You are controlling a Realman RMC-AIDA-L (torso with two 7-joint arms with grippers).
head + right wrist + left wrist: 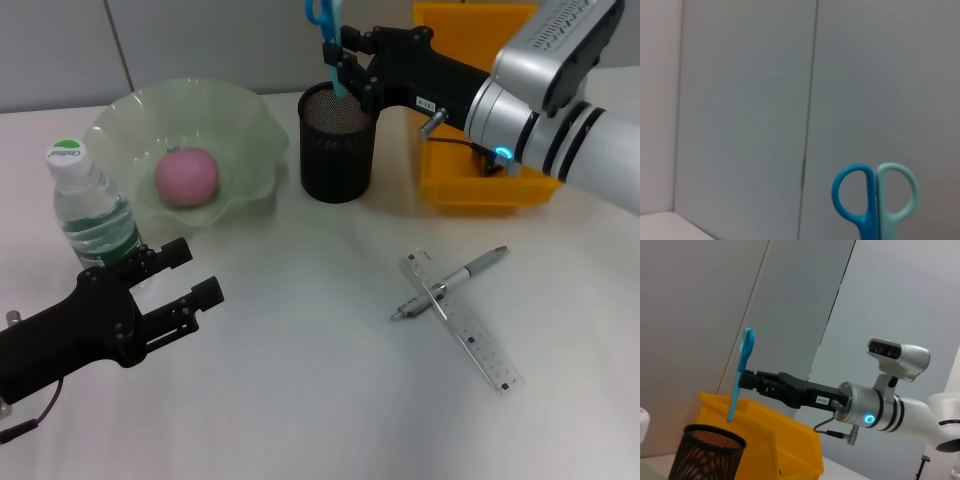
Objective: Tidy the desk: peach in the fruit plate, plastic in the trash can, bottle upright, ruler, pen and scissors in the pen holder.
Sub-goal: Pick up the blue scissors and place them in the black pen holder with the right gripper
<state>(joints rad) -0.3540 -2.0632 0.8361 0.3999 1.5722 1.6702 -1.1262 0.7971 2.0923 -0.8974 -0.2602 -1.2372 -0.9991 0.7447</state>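
The blue scissors will rest against the pen holder's inside [315, 118] nearest the fruit plate once the robot's right gripper releases them.
My right gripper [343, 60] is shut on the blue scissors [324, 28] and holds them upright over the black mesh pen holder [338, 145], blade tips at its rim. The left wrist view shows the scissors [740, 375] above the holder [705, 452]; the right wrist view shows their handles [874, 197]. A pink peach [186, 176] lies in the green fruit plate [245, 120]. A water bottle [88, 212] stands upright at the left. A clear ruler [470, 330] and a silver pen [455, 279] lie crossed on the table. My left gripper [195, 272] is open beside the bottle.
A yellow bin [470, 190] stands behind the right arm, next to the pen holder. The white table [300, 380] spreads in front. No plastic scrap shows in view.
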